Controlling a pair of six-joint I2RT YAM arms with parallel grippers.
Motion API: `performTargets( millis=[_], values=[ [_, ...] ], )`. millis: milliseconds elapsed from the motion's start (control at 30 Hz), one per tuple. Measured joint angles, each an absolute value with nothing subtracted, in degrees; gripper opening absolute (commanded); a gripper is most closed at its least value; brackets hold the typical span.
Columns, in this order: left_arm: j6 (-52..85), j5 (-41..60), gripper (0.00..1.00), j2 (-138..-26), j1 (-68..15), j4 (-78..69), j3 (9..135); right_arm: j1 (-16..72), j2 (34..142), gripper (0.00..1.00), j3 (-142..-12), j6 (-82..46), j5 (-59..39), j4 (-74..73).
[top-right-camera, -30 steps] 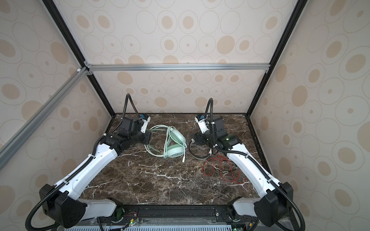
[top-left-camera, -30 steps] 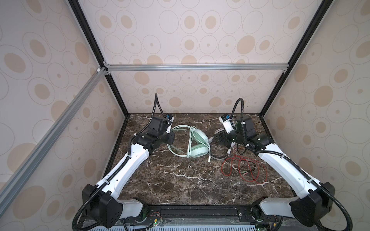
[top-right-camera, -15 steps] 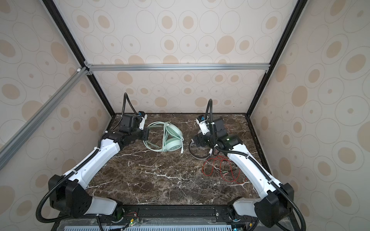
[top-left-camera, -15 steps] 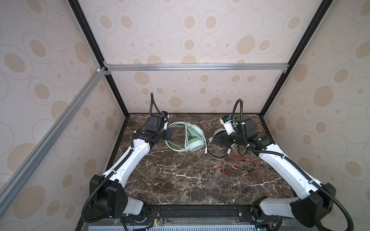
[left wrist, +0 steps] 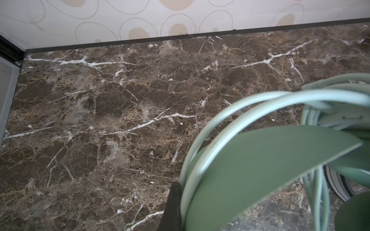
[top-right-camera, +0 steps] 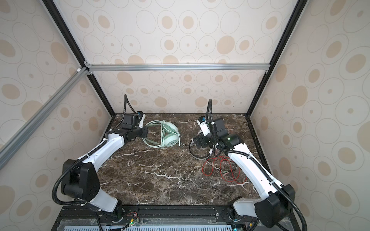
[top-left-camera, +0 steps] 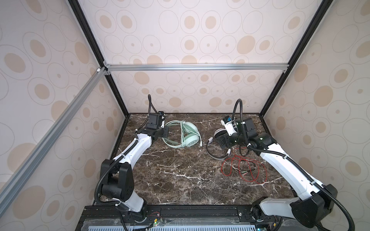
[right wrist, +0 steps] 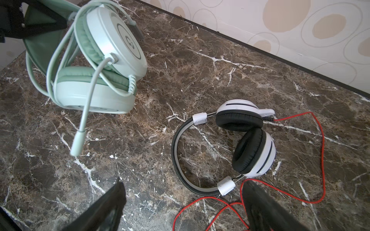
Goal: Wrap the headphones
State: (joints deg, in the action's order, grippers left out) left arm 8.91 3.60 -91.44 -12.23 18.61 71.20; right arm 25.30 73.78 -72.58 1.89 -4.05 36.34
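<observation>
My left gripper has the mint-green headphones. I will use it to set them down on the marble table (top-left-camera: 182, 132) (left wrist: 246, 107) close to the back wall.
The mint-green headphones (top-left-camera: 189, 136) (top-right-camera: 170, 137) hang from my left gripper above the back left of the marble table (top-left-camera: 180, 180), their pale cable looped around headband and ear cups. The microphone boom (right wrist: 78, 143) sticks out free. My left gripper (top-left-camera: 165, 132) is shut on the green headband (left wrist: 260, 170); one dark finger (left wrist: 172, 208) shows beside it. The white-and-black headphones (right wrist: 250, 152) (top-left-camera: 215, 138) lie flat at the back right, and their red cable (top-left-camera: 246, 168) (right wrist: 322, 160) lies loose. My right gripper (right wrist: 183, 183) (top-left-camera: 223, 143) hovers open over the grey headband with nothing between its fingers.
The back wall (top-left-camera: 190, 96) stands close behind both pairs, and the side walls of the enclosure hem in the table. A black rail (top-left-camera: 180, 212) runs along the front edge. Red cable loops spread under my right forearm (top-left-camera: 280, 160).
My left arm has carried the mint-green headphones back and slightly left, toward the wall. My right gripper has opened wider above the white-and-black pair.
</observation>
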Motion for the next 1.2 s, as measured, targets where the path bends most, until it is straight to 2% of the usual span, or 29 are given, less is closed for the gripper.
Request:
performTargets(
  millis=[300, 1033, 1200],
  values=[
    [6.61, 4.47, 0.00, -102.48, -10.68, 15.90, 73.91, 25.30, 71.20, 0.94, -73.30, 0.69, -3.60, 39.09],
    [1.72, 10.26, 0.00, -125.34, -9.58, 15.49, 94.39, 25.30, 69.28, 0.97, -76.47, -0.10, -0.47, 45.65],
    [0.95, 11.00, 0.10, -127.52, -9.50, 16.38, 97.19, 25.30, 69.41, 0.97, -77.80, -0.23, 0.05, 45.80]
  ],
)
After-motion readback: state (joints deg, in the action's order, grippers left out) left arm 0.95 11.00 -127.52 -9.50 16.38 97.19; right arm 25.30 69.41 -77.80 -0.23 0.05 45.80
